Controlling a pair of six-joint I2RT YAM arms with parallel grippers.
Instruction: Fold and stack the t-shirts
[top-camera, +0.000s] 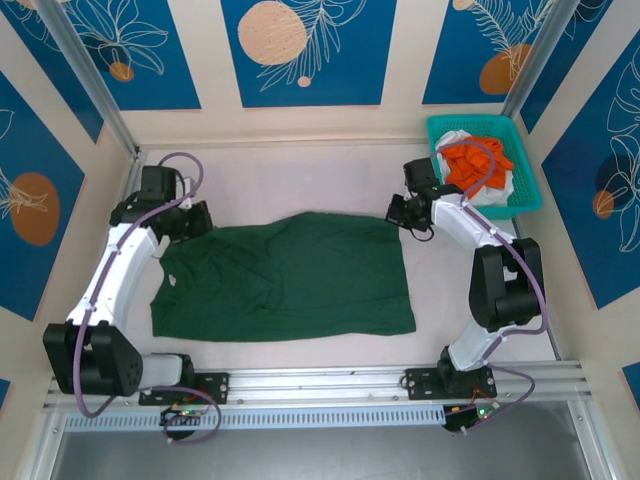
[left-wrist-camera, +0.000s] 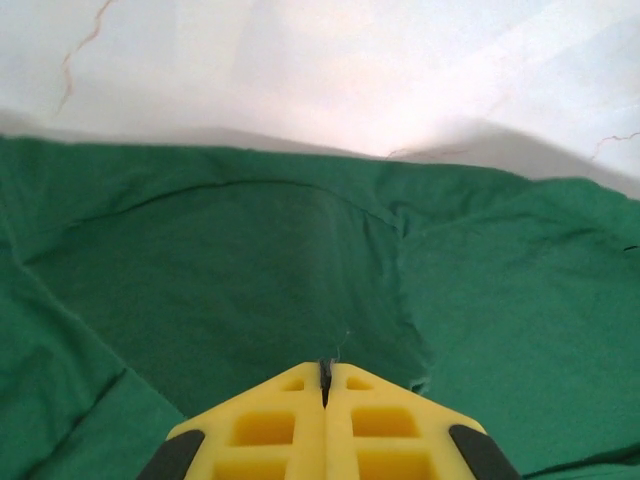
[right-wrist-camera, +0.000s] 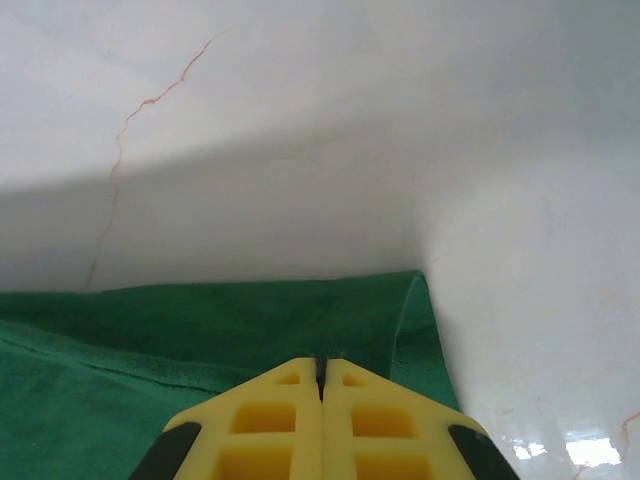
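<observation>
Next, my right gripper lets go of the folded hem corner along the green t-shirt's side edge (top-camera: 397, 236), slightly nearer the arm bases.
A large dark green t-shirt (top-camera: 290, 275) lies spread on the white table, its far edge running between the two grippers. My left gripper (top-camera: 197, 222) sits at the shirt's far-left edge. In the left wrist view its yellow jaws (left-wrist-camera: 325, 368) are shut, and the green cloth (left-wrist-camera: 250, 260) creases up into their tips. My right gripper (top-camera: 397, 212) is at the far-right corner. In the right wrist view it is shut (right-wrist-camera: 321, 365) on the folded hem corner of the green cloth (right-wrist-camera: 200, 320). An orange t-shirt (top-camera: 478, 160) and a white one (top-camera: 505, 185) lie bunched in the basket.
The teal mesh basket (top-camera: 530, 195) stands at the back right corner, close behind the right arm. Bare white table (top-camera: 300, 175) lies beyond the shirt, and a narrower strip (top-camera: 300, 350) lies in front of it. Frame posts and walls bound the table.
</observation>
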